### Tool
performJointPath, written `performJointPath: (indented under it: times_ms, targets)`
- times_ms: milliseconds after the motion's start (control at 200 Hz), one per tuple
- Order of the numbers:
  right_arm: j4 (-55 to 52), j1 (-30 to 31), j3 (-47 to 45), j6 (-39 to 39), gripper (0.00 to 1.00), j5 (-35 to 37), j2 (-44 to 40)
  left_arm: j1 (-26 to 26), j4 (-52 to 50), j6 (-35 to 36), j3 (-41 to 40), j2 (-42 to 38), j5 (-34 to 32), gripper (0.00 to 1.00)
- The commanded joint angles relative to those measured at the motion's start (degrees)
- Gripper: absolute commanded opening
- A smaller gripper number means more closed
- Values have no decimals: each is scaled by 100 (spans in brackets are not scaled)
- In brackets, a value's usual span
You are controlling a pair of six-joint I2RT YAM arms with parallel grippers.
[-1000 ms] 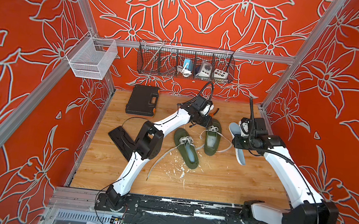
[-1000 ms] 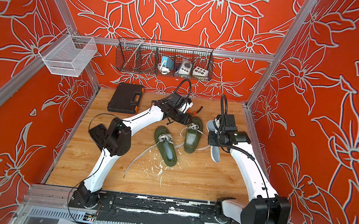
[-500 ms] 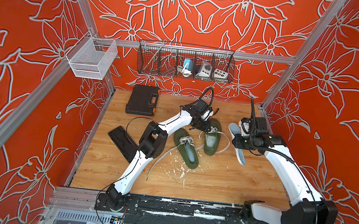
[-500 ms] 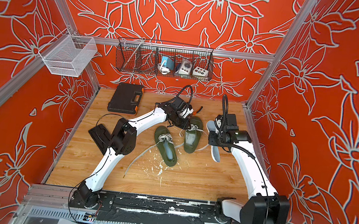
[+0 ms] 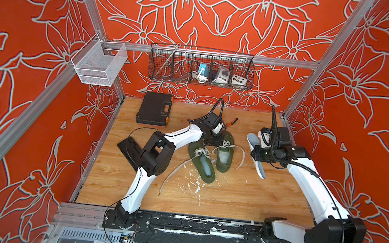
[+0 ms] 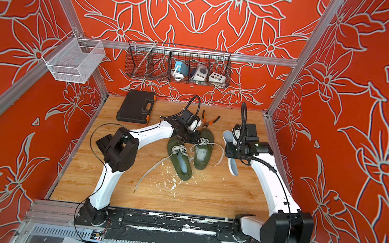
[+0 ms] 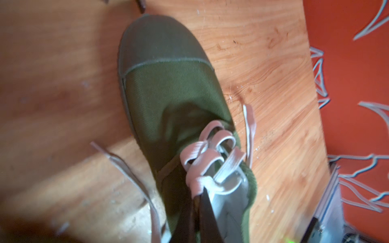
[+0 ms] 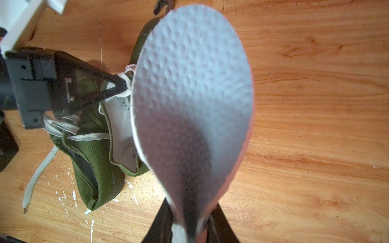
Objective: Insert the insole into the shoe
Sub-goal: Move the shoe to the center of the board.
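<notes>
The shoe's heel points past the insole, so my left gripper should draw the shoe nearer, retake its laces (image 5: 226, 145) and angle the shoe's heel toward my right gripper.
Two olive-green shoes lie side by side mid-table. My left gripper (image 5: 214, 141) (image 6: 192, 138) is shut on the laces and tongue of the right-hand shoe (image 5: 225, 155) (image 6: 202, 156). In the left wrist view the gripper (image 7: 200, 202) pinches the pale lace knot of this shoe (image 7: 168, 84). The white-grey insole (image 5: 252, 139) (image 6: 227, 135) is roughly flat, face up, to the right of the shoes, apart from them, with my right gripper (image 5: 258, 155) (image 6: 231, 151) holding it. In the right wrist view the gripper (image 8: 189, 231) clamps the middle of the dimpled insole (image 8: 189, 94).
The second shoe (image 5: 202, 164) lies just left of the held one. A loose pale strip (image 5: 175, 172) and white flecks lie in front. Pliers (image 6: 209, 120) and a black tool case (image 5: 153, 108) sit behind. A black block (image 5: 129, 148) lies left. A wire basket (image 5: 200, 68) hangs on the back wall.
My left gripper has closed on the shoe's laces after reaching in a little farther. The right arm with the insole has stayed nearly still.
</notes>
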Motion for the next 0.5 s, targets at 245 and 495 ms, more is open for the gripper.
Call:
performJointPath:
  times_ms: [245,495]
  targets:
    - [-141,-22,-155,-182,24,-97,-237,-556,1753,-1407,-1777,-1285,-319,34]
    - [-176,-18,-158,-139,23,-98,-336,-623,676,632,-1223,-1511,-975,45]
